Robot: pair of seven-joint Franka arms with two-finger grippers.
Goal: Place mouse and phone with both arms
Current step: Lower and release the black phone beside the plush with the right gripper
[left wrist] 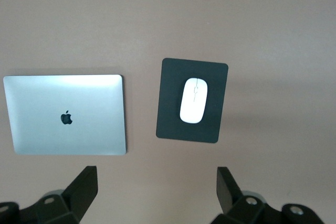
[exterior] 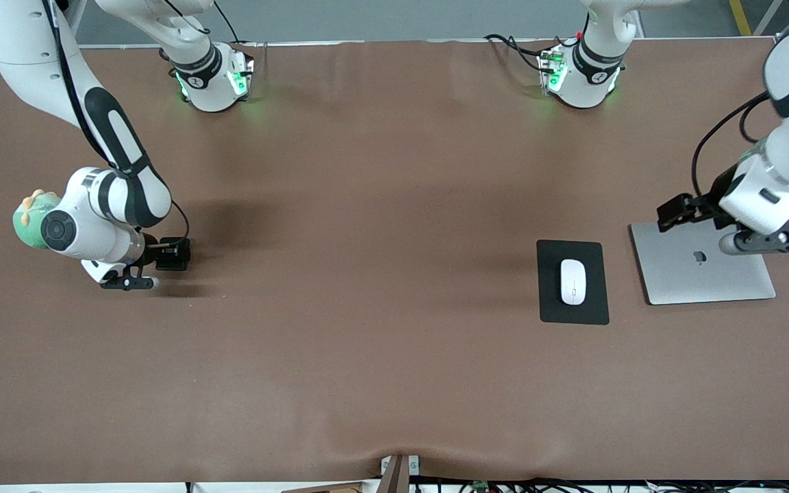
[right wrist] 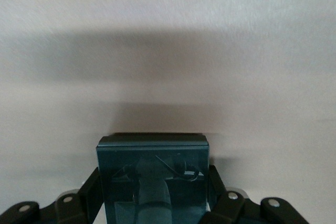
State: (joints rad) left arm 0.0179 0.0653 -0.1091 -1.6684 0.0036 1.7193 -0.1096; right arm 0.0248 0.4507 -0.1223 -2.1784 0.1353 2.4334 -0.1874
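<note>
The robot's right gripper needs to release the phone on the brown table cover (exterior: 164,249) next to the green and orange soft object.
The white mouse (exterior: 572,281) lies on a black mouse pad (exterior: 572,311) toward the left arm's end of the table; both also show in the left wrist view, the mouse (left wrist: 193,100) on the pad (left wrist: 168,103). My left gripper (exterior: 778,239) hangs open and empty over the laptop's edge, its jaws (left wrist: 156,174) wide apart. My right gripper (exterior: 131,282) is low over the table at the right arm's end, shut on the phone (right wrist: 152,166), a dark glossy slab between its fingers (right wrist: 215,187). The phone shows in the front view, a small dark slab at the right gripper's fingertips.
A closed silver laptop (exterior: 709,274) lies beside the mouse pad, toward the left arm's end; it also shows in the left wrist view (left wrist: 65,114). A green and orange soft object (exterior: 30,218) sits by the right arm's wrist. The brown table cover (exterior: 367,308) is bare in the middle.
</note>
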